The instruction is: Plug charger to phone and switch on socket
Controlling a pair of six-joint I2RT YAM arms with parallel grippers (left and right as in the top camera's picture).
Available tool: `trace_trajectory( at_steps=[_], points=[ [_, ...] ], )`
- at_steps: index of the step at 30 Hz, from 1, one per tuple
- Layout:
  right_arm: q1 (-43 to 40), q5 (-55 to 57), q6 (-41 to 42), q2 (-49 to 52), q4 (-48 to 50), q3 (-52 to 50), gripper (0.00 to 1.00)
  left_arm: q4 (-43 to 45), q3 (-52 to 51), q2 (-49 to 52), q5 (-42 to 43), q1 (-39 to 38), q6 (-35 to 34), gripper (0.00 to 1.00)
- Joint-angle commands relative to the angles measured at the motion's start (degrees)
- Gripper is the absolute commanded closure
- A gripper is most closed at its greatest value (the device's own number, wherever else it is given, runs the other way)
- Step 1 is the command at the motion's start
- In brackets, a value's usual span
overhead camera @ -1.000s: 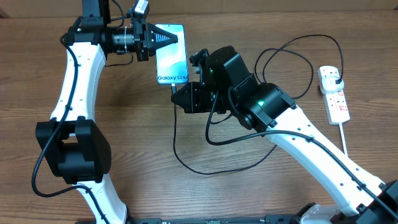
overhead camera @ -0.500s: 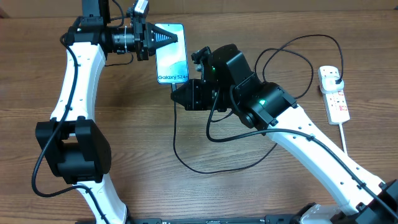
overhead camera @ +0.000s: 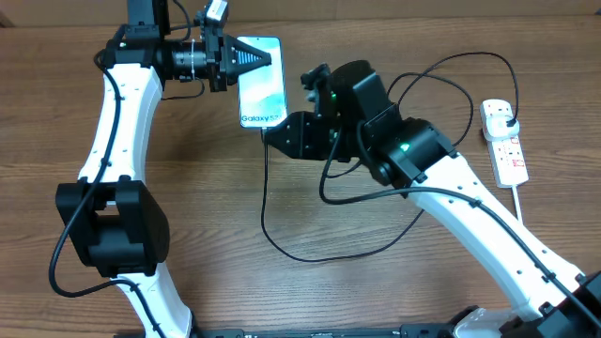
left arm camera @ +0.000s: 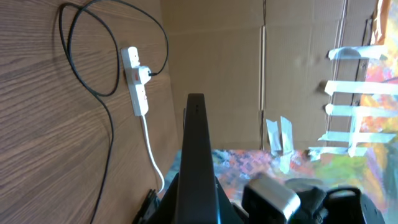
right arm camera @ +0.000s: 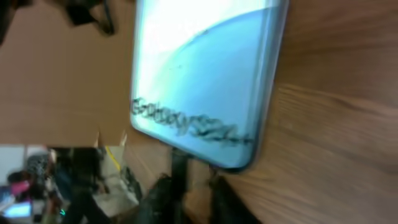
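Note:
The robot's left gripper should release the phone flat on the bare table (overhead camera: 262, 152) beside the right gripper's fingertips, behind the charger's curve.
The phone (overhead camera: 265, 94) is held in the air over the back of the table, its blue screen up, tilted a little. My left gripper (overhead camera: 250, 58) is shut on its far end; in the left wrist view the phone (left arm camera: 196, 149) shows edge-on between the jaws. The black charger (overhead camera: 264, 192) runs from the phone's near end, loops across the table and reaches its plug head (overhead camera: 506, 118) in the white socket (overhead camera: 508, 155). My right gripper (overhead camera: 270, 134) sits at the phone's near end. In the right wrist view its fingers (right arm camera: 158, 198) stand slightly apart around the charger tip (right arm camera: 179, 163), which meets the phone (right arm camera: 199, 74).
The socket's thick white cord (overhead camera: 521, 211) trails toward the front right edge. The left wrist view shows the socket (left arm camera: 137, 84) and cardboard walls (left arm camera: 211, 56) beyond the table. Charger loops (overhead camera: 441, 94) lie between my right arm and the socket.
My right gripper's jaws have parted from shut. The right arm has shifted up and to the right, and the phone has swung slightly right with it. The left gripper holds as before.

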Motion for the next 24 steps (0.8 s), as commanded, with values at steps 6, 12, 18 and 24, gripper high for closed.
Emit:
trace_trajectory(
  at_steps=[6,12,18,24],
  points=[
    [-1.22,3.56,-1.84,0.15,-4.76,0.72,0.65,-0.11,0.63,-1.09,0.31,0.94,4.76,0.96],
    [-4.37,3.85,-3.39,0.15,-8.41,0.72,0.58,-13.03,0.46,-0.85,-21.20,0.20,14.82,0.96],
    [-8.17,5.62,-6.21,0.15,-13.55,0.72,0.58,-19.98,0.42,3.63,-25.40,-1.42,24.72,0.96],
    [-8.63,9.90,-6.43,0.15,-17.35,0.70,0.53,-20.41,0.39,10.47,-25.53,-2.47,29.64,0.96]
  ],
)
